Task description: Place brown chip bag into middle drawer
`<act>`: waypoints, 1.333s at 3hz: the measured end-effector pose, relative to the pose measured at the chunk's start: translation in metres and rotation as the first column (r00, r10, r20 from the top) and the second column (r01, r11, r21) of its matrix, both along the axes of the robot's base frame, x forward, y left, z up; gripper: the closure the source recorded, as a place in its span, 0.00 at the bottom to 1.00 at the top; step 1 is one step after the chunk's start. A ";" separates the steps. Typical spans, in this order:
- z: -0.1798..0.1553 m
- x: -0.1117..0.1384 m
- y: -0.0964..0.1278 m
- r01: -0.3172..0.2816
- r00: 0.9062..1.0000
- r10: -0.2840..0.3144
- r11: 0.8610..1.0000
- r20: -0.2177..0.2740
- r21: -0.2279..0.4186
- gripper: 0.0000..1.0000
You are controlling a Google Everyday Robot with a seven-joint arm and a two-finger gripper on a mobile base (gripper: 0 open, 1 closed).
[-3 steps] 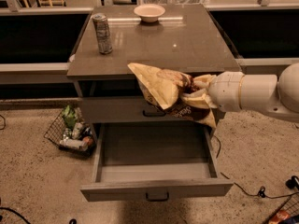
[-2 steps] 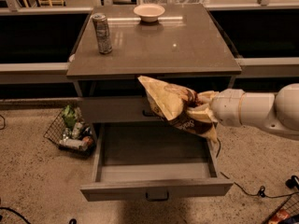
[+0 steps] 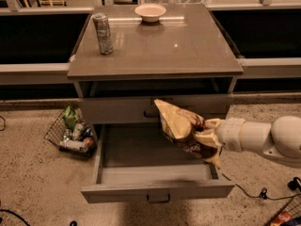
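My gripper is going to release the brown chip bag on the middle drawer's tray, along the side (image 3: 190,153) closest to my arm.
The brown chip bag (image 3: 178,128) is tan-yellow with a dark brown middle. My gripper (image 3: 203,132) is shut on its right end and holds it tilted in the air over the right part of the open middle drawer (image 3: 141,149). The drawer is pulled out toward me, its flat grey tray showing and a small black handle on its front (image 3: 157,199). My white arm (image 3: 258,138) reaches in from the right. The bag hangs just above the tray and in front of the closed upper drawer front (image 3: 117,109).
A silver drink can (image 3: 102,33) and a pale bowl (image 3: 150,12) stand on the cabinet top (image 3: 178,46). A wire basket of items (image 3: 70,133) sits on the floor left of the cabinet. Cables lie on the floor at the lower right (image 3: 261,192).
My gripper has carried the bag downward and a little right, from the level of the cabinet's front edge to just above the open drawer's tray.
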State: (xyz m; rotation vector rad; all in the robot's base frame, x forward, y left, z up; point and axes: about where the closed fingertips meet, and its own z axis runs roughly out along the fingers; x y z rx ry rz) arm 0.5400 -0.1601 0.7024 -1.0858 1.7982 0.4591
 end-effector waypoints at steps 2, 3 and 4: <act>-0.053 0.000 -0.006 0.030 0.995 -0.028 0.999 -0.100 0.022 1.00; -0.084 0.011 -0.010 0.043 0.986 -0.040 0.999 -0.161 0.019 1.00; -0.141 0.030 -0.021 0.077 0.962 -0.068 0.997 -0.266 0.027 1.00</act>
